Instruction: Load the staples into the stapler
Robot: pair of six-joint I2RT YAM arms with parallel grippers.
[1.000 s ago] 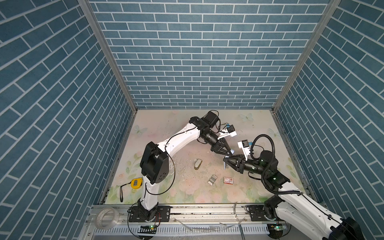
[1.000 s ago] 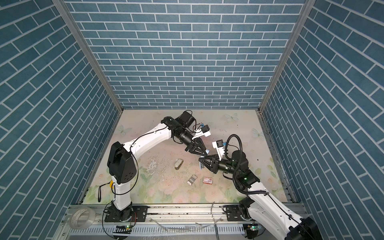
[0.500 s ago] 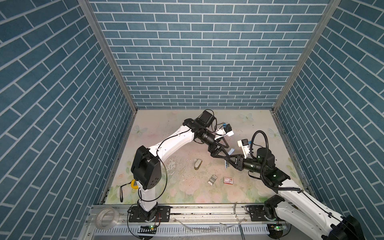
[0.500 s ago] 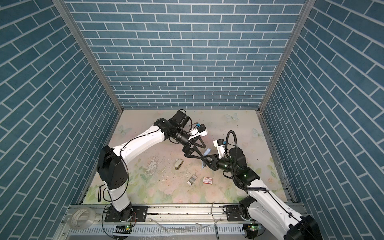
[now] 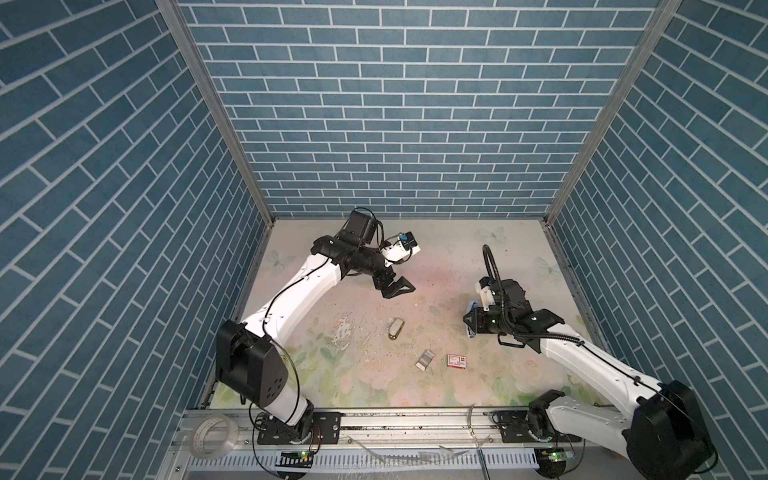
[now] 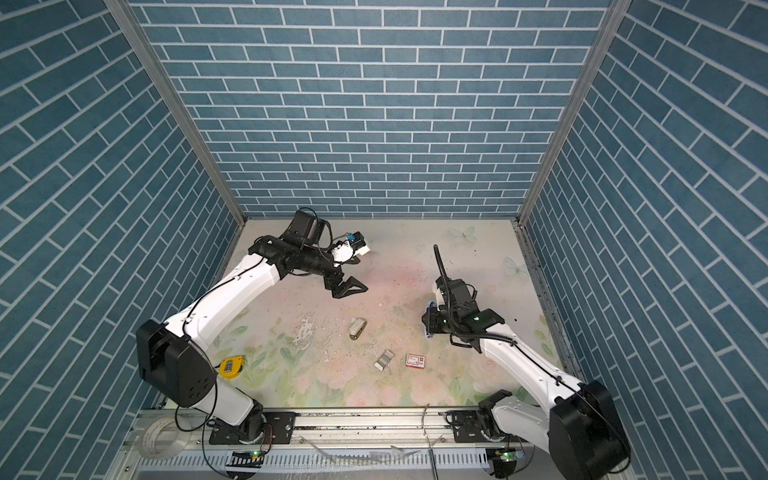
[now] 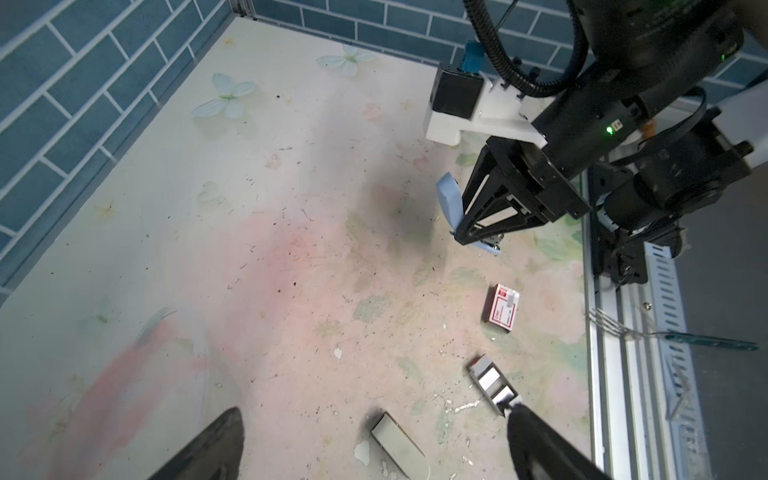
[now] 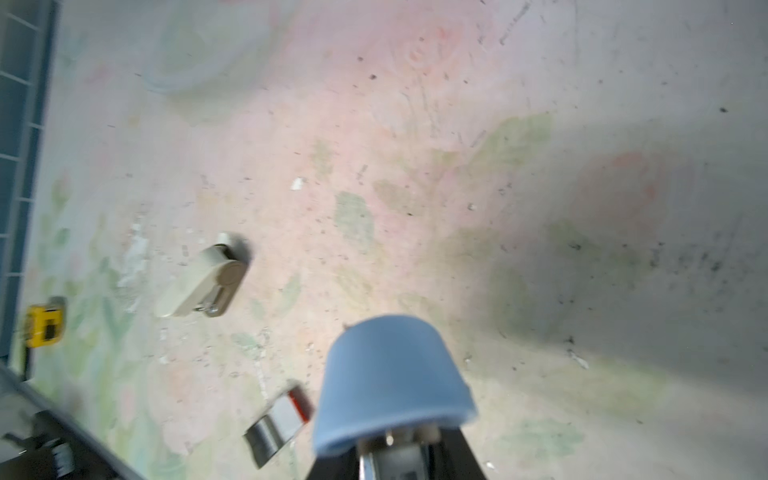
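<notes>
My right gripper needs to let go of the light blue stapler on the bare table (image 5: 475, 317) (image 8: 522, 284), at a spot that lies beyond the red-and-white box.
My right gripper (image 5: 471, 323) is shut on a light blue stapler (image 7: 450, 202), held above the right part of the table; its blue top (image 8: 395, 374) shows at the bottom middle of the right wrist view. The staples (image 5: 424, 359) are a silvery-grey block in a small open tray on the table, also plain in a top view (image 6: 384, 359), the left wrist view (image 7: 492, 384) and the right wrist view (image 8: 276, 426). My left gripper (image 5: 400, 289) hangs open and holds nothing, up over the table's middle, well apart from the stapler. Its two fingers (image 7: 208, 449) frame a beige stapler on the table.
A beige stapler (image 5: 395, 328) lies between the two grippers. A red-and-white box (image 5: 456, 360) sits just right of the staples. A yellow tape measure (image 6: 230, 368) lies near the left arm's base. A tape roll (image 5: 212, 432) rests on the front rail.
My left gripper was shut at the blue stapler; it has opened and drawn back to the table's middle. My right gripper has pulled away to the right with the stapler.
</notes>
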